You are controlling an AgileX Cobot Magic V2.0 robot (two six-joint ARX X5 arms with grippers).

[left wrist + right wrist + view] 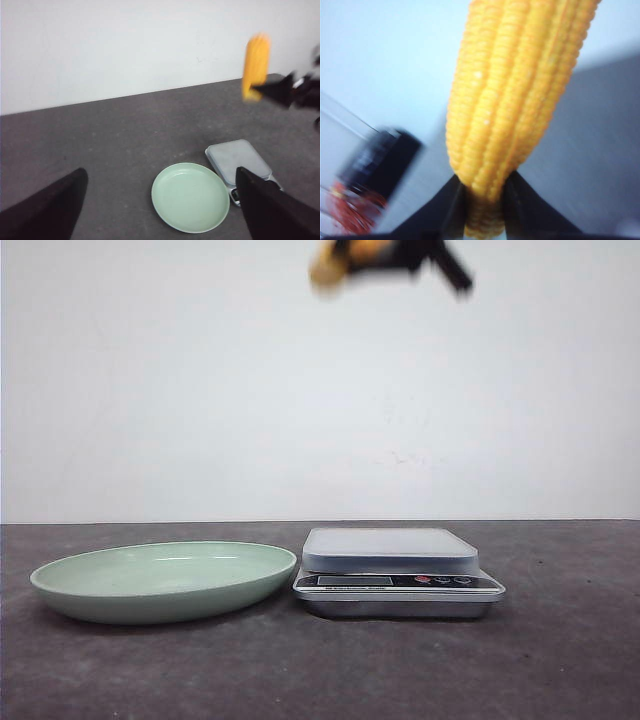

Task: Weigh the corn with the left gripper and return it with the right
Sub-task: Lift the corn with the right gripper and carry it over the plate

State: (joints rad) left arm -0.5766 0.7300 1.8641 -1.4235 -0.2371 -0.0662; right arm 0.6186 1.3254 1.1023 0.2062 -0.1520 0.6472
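Observation:
My right gripper should release the corn on the pale green plate [137,560], toward the side of the plate that is farther from the scale. The corn is now held well above the table.
The corn [515,90], a yellow-orange cob with ribbed kernel rows, is clamped at one end between the black fingers of my right gripper [484,200]. In the front view the corn [328,272] and the right gripper [352,254] are blurred, high above the scale at the top edge. In the left wrist view the corn [256,62] stands upright in the right gripper [272,90], well above the table. My left gripper [159,174] is open and empty, high above the plate, and does not show in the front view.
A pale green shallow plate [165,585] sits on the dark table at the left, also seen in the left wrist view [190,197]. A silver kitchen scale [390,550] with an empty platform stands just right of it [237,157]. A white wall lies behind.

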